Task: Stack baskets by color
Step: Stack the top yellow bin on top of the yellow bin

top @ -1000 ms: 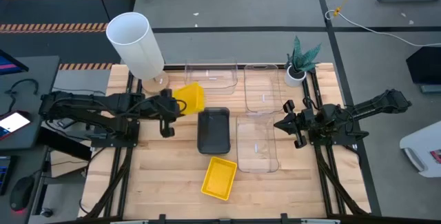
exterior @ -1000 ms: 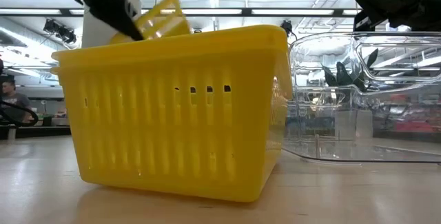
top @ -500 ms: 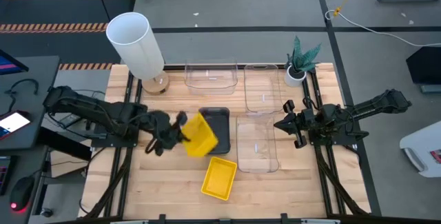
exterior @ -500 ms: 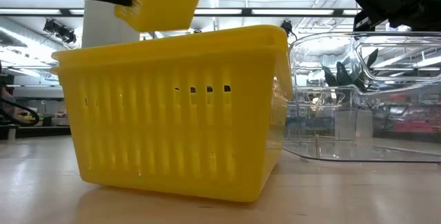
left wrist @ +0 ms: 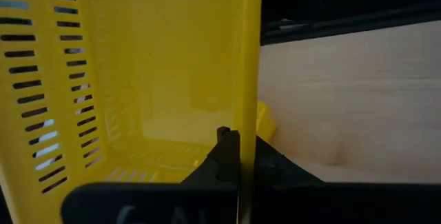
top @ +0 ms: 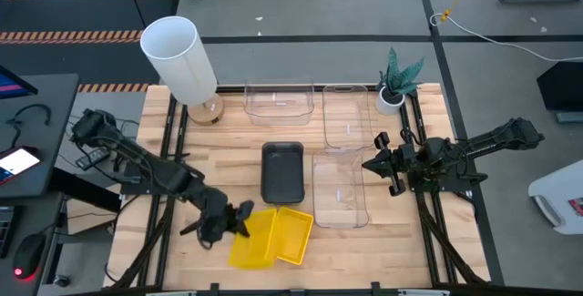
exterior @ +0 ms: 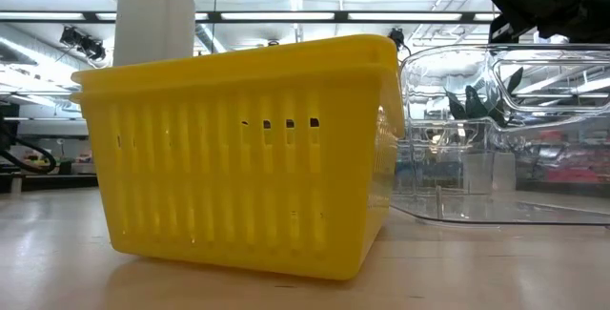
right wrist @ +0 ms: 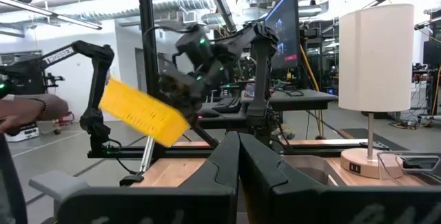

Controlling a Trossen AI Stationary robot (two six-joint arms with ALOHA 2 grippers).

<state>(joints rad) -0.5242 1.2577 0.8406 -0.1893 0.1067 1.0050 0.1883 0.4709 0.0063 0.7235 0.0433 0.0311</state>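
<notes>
Next, my left gripper releases the yellow basket, nested in the second yellow basket (top: 273,260) near the table's near edge.
My left gripper (top: 233,227) is shut on a yellow basket (top: 252,239) above the table's near part. That basket hangs beside a second yellow basket (top: 294,235), which rests on its bottom on the table and fills the low view (exterior: 248,148). The right wrist view shows the held basket (right wrist: 141,114) in the air. A dark grey basket (top: 282,170) lies at the middle. Three clear baskets (top: 279,98) (top: 346,114) (top: 339,189) lie toward the far and right side. My right gripper (top: 370,164) waits shut at the right, touching nothing. My left gripper pinches one side wall of the yellow basket at its rim (left wrist: 245,124), with one finger inside the basket and one outside. The fingers come from the table's left, slanting down. The basket is lifted clear of the table and tilted (right wrist: 141,114).
A tall white cylinder lamp (top: 179,57) stands at the far left and a small potted plant (top: 397,79) at the far right. Bare wood (top: 392,241) lies along the near edge, to the right of the yellow baskets.
My left gripper has swung from beside the lamp toward the table's near edge, staying shut on the yellow basket and rolling its wrist. The basket has gone with it and turned about, and now hangs beside the resting yellow basket. My right arm has kept still.
</notes>
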